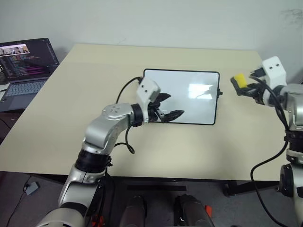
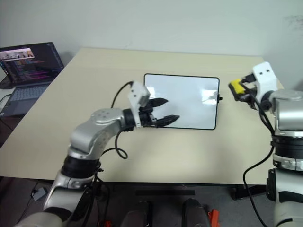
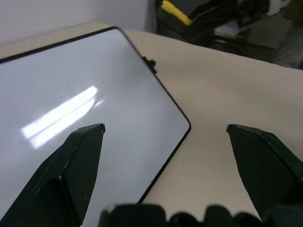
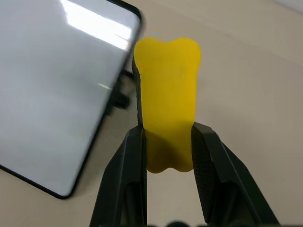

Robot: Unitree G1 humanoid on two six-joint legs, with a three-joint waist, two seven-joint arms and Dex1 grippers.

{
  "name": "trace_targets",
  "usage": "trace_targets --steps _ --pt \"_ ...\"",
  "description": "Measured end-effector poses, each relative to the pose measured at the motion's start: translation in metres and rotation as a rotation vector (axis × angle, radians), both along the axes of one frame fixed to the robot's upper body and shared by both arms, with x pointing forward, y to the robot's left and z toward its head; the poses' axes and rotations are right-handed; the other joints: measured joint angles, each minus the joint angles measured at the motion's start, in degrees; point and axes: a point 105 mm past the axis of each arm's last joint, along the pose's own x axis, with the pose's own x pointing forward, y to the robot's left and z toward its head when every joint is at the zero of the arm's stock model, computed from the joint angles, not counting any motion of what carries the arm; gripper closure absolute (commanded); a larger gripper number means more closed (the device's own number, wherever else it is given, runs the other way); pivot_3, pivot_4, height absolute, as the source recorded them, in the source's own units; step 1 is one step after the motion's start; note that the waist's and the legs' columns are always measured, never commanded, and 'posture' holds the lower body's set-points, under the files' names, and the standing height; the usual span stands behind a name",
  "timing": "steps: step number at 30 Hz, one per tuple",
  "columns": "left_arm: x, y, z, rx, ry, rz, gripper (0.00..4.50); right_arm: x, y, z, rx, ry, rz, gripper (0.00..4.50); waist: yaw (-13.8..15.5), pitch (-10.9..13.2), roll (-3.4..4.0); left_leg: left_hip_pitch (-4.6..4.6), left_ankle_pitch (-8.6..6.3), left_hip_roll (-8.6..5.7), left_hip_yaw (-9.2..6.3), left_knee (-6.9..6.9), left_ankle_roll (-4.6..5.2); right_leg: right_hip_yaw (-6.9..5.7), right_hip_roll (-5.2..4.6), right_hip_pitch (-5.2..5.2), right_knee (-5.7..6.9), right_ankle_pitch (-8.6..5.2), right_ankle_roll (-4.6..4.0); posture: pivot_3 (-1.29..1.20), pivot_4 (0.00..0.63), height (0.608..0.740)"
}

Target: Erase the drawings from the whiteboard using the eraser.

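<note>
My right gripper needs to put the eraser down on its own side, on the bare table level with the whiteboard's near edge [image 1: 264, 123].
The whiteboard [image 1: 191, 105] lies flat in the middle of the table, glossy white inside a thin black frame. The drawings are out of view; its surface carries only glare. My left gripper [image 1: 174, 105] hovers open over the board's near left part, fingers spread wide [image 3: 165, 126] and nothing between them. Off the board's right edge, above the bare table, my right gripper [image 1: 242, 87] is shut on the eraser [image 4: 168, 90]. The eraser's yellow face [image 1: 241, 80] is turned up, and it sticks out past the fingertips.
The beige table [image 1: 90, 90] has free room on all sides of the board. An open laptop [image 1: 26, 66] sits on a lower surface off the table's far left corner. A black cable [image 1: 124, 90] loops from my left wrist over the table.
</note>
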Motion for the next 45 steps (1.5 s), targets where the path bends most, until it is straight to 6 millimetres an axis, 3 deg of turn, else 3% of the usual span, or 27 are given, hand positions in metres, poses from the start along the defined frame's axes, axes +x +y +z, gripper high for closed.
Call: trace_targets --steps 4,8,11,20,26,45 --pt "-0.006 -0.023 -0.019 0.051 0.043 -0.131 0.00 -0.010 -0.018 -0.018 0.023 0.083 -0.080 3.53 -0.4 0.0 0.01 -0.10 -0.01 0.04 0.05 -0.06 0.02 0.03 0.02 -0.17 0.08 0.03 0.08 0.00 0.150 0.740" --pt "-0.011 -0.036 -0.017 0.064 0.015 -0.204 0.00 -0.020 -0.038 -0.033 0.016 0.143 -0.145 3.53 -0.5 0.0 0.04 -0.18 -0.01 0.06 0.07 -0.05 0.02 0.05 0.05 -0.29 0.11 0.11 0.21 0.00 0.150 0.740" --pt "-0.016 -0.042 -0.022 0.099 -0.005 -0.248 0.00 -0.028 -0.052 -0.047 0.020 0.199 -0.180 3.53 -0.6 0.0 0.03 -0.18 -0.01 0.06 0.10 -0.02 0.02 0.08 0.05 -0.28 0.10 0.09 0.19 0.00 0.150 0.740" --pt "-0.018 -0.053 -0.023 0.093 -0.012 -0.269 0.00 -0.031 -0.067 -0.077 0.064 0.269 -0.217 3.53 -0.6 0.0 0.04 -0.18 0.00 0.03 0.12 0.06 0.03 0.11 0.05 -0.24 0.12 0.13 0.24 0.00 0.150 0.740" --pt "-0.017 -0.056 -0.024 0.095 -0.020 -0.269 0.00 -0.033 -0.095 -0.106 0.069 0.326 -0.279 3.53 -0.7 0.0 0.05 -0.18 0.00 0.03 0.13 0.06 0.03 0.12 0.05 -0.24 0.12 0.20 0.37 0.00 0.150 0.740" --pt "-0.015 -0.061 -0.032 0.116 -0.006 -0.264 0.00 -0.019 -0.103 -0.111 0.012 0.355 -0.221 3.53 -0.9 0.0 0.05 0.24 0.00 0.02 0.12 0.12 0.03 0.15 0.06 0.19 0.12 0.11 0.21 0.00 0.150 0.740"
